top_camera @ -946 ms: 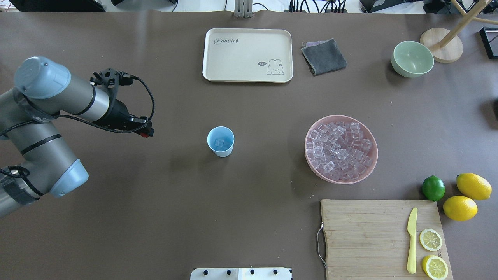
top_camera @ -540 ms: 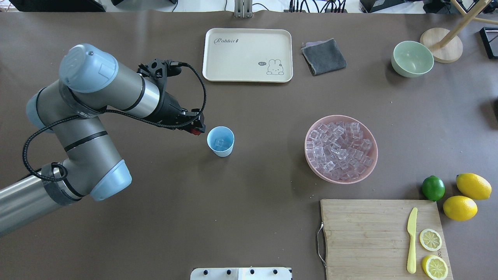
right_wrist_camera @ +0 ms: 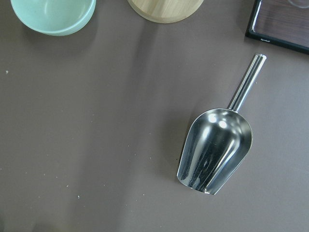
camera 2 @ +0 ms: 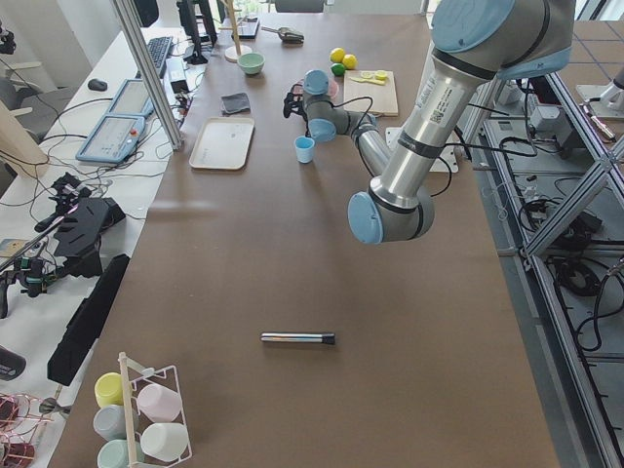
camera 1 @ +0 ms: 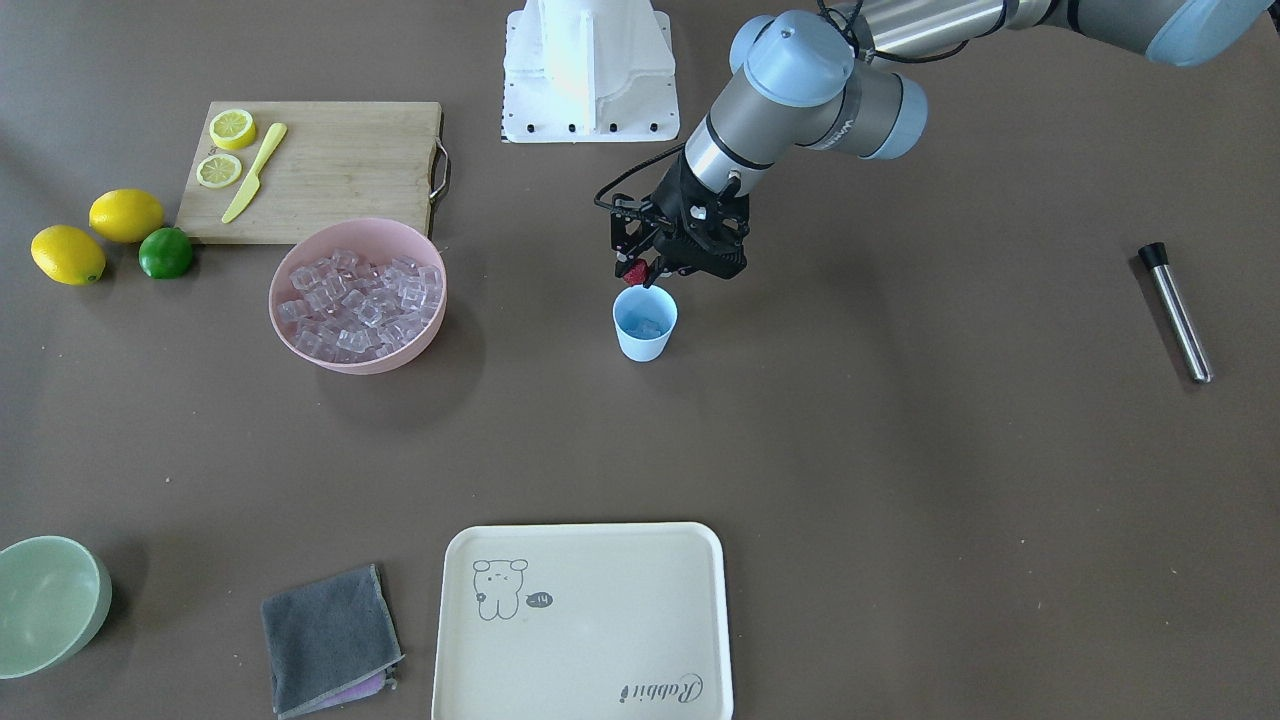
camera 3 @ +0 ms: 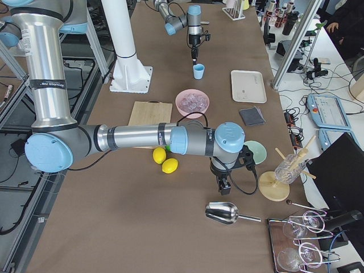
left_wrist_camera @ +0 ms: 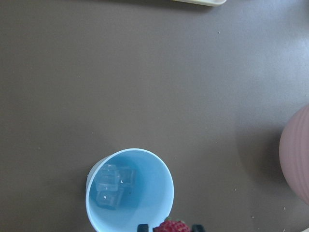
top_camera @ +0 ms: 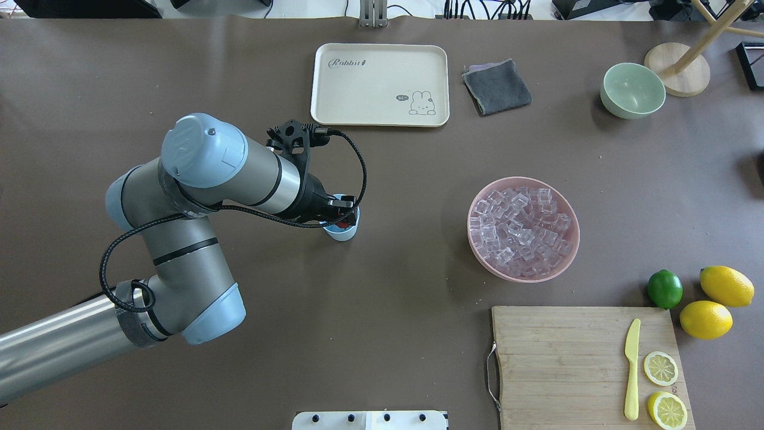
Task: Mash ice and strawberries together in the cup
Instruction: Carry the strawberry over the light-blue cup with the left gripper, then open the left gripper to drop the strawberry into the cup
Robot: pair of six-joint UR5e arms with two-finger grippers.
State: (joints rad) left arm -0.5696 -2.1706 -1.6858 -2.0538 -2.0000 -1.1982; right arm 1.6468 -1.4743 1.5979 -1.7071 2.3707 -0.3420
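Next, I let go of the strawberry, now just above the cup's rim, with my left gripper over the clear ice cubes inside the pale blue cup (camera 1: 651,310) (left_wrist_camera: 129,192).
The pale blue cup (camera 1: 645,325) stands mid-table with a few clear ice cubes (left_wrist_camera: 112,186) inside. My left gripper (camera 1: 637,272) is shut on the small dark red strawberry (camera 1: 635,272) and holds it just above the cup's rim (left_wrist_camera: 166,181), on the robot's side. In the overhead view the gripper (top_camera: 341,224) covers most of the cup (top_camera: 346,234). More ice (top_camera: 522,230) fills the pink bowl (top_camera: 471,236). My right gripper (camera 3: 220,185) shows only in the exterior right view, near the table's end, and I cannot tell whether it is open or shut.
A cream tray (top_camera: 379,83), grey cloth (top_camera: 496,86) and green bowl (top_camera: 632,89) sit at the far side. A cutting board (top_camera: 561,364) with knife and lemon halves, two lemons and a lime are front right. A metal rod (camera 1: 1175,312) lies left; a scoop (right_wrist_camera: 215,150) lies under the right wrist.
My left arm has swung right from the table's left side, carrying the strawberry, and now holds it over the cup. The cup and bowl have not moved.
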